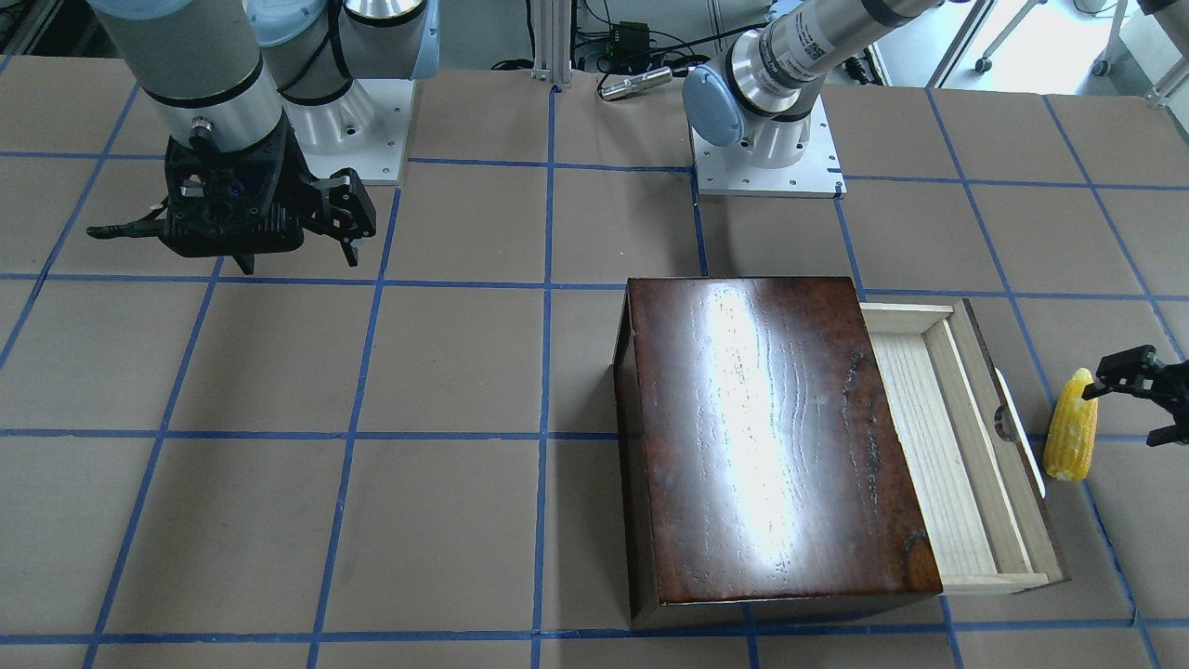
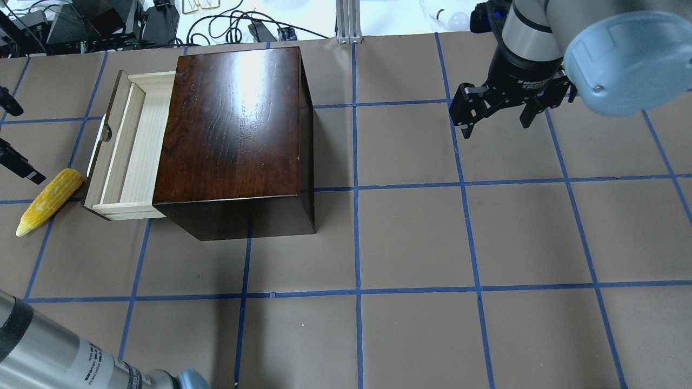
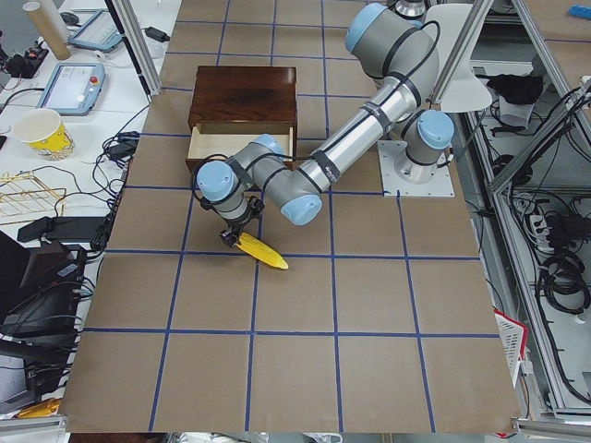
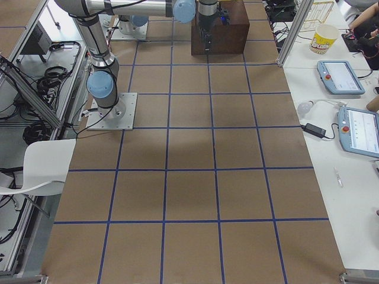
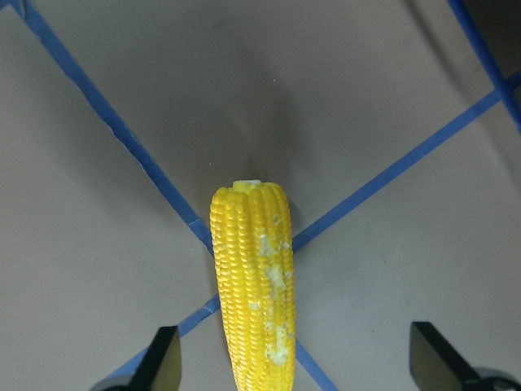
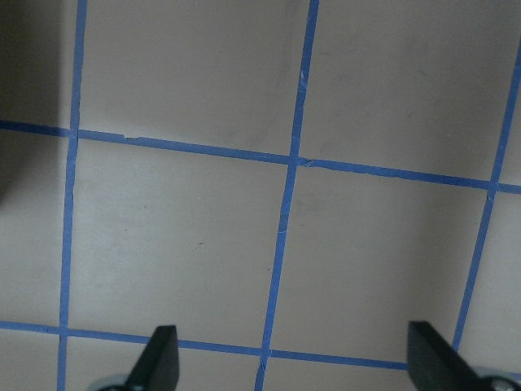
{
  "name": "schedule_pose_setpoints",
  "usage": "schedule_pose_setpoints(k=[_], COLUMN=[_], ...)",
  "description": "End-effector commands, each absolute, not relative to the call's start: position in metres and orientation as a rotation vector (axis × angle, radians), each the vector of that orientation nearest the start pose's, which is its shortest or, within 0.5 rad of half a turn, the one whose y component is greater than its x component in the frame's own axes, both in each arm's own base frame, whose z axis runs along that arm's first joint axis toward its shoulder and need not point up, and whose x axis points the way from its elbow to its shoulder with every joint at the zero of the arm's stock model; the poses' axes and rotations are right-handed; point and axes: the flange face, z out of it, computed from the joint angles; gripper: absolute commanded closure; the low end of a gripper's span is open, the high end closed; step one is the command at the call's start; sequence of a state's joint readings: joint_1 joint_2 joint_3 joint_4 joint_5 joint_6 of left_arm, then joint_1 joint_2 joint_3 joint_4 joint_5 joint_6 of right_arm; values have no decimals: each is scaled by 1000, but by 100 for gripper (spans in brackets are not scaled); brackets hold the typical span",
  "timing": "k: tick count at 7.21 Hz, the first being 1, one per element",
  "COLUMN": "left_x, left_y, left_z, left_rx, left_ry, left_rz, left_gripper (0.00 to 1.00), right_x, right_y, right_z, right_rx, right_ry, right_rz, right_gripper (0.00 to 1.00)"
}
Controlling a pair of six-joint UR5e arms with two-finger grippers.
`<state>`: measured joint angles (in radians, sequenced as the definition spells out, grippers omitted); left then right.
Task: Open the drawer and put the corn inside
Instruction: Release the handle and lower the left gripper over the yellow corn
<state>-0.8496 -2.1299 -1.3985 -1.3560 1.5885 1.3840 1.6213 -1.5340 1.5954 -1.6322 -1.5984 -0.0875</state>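
Note:
The robot's left gripper should close on the tapered half of the corn (image 1: 1077, 402) (image 5: 262, 362), toward the robot, so that the corn's blunt end stays sticking out.
The drawer (image 1: 938, 437) stands pulled out of the dark-brown box (image 1: 771, 437), its pale wood tray empty; it also shows in the overhead view (image 2: 132, 146). Its white handle (image 1: 1017, 432) faces the corn. The yellow corn (image 1: 1070, 425) (image 2: 48, 201) lies on the table just outside the drawer front, its tapered tip toward the robot. My left gripper (image 1: 1141, 401) is open and hovers above the corn; in the left wrist view the corn (image 5: 251, 285) lies between the spread fingertips (image 5: 163, 362). My right gripper (image 2: 497, 127) is open and empty, far from the box.
The table is brown with a blue tape grid. The two arm bases (image 1: 766, 139) sit at the robot's side. Cables and a metal post (image 2: 348, 21) line the far edge. Side benches carry tablets and a yellow cup (image 3: 42, 134).

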Motion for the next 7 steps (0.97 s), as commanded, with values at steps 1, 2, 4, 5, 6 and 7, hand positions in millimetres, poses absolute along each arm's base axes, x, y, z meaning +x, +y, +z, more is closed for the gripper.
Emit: schedule_pose_setpoints(k=[1, 2, 4, 5, 6, 7], left_x=[359, 360, 361, 361, 364, 365], left_y=[-581, -582, -583, -583, -585, -581], left_z=[228, 219, 202, 194, 191, 191], left_rx=[1145, 1151, 1160, 1158, 1141, 1130], left_ry=[3101, 3110, 3126, 3133, 3117, 3095], left_rz=[177, 187, 204, 213, 200, 252], left_gripper=[0, 0, 0, 0, 0, 0], right_x=[156, 156, 156, 156, 156, 155], right_y=[-500, -500, -500, -500, -500, -500], right_z=[464, 464, 464, 464, 464, 464], right_rx=[-219, -219, -219, -219, -219, -214], right_ry=[3162, 3162, 3162, 3162, 3162, 3162], right_rz=[1, 1, 1, 1, 1, 1], right_gripper=[0, 0, 0, 0, 0, 0])
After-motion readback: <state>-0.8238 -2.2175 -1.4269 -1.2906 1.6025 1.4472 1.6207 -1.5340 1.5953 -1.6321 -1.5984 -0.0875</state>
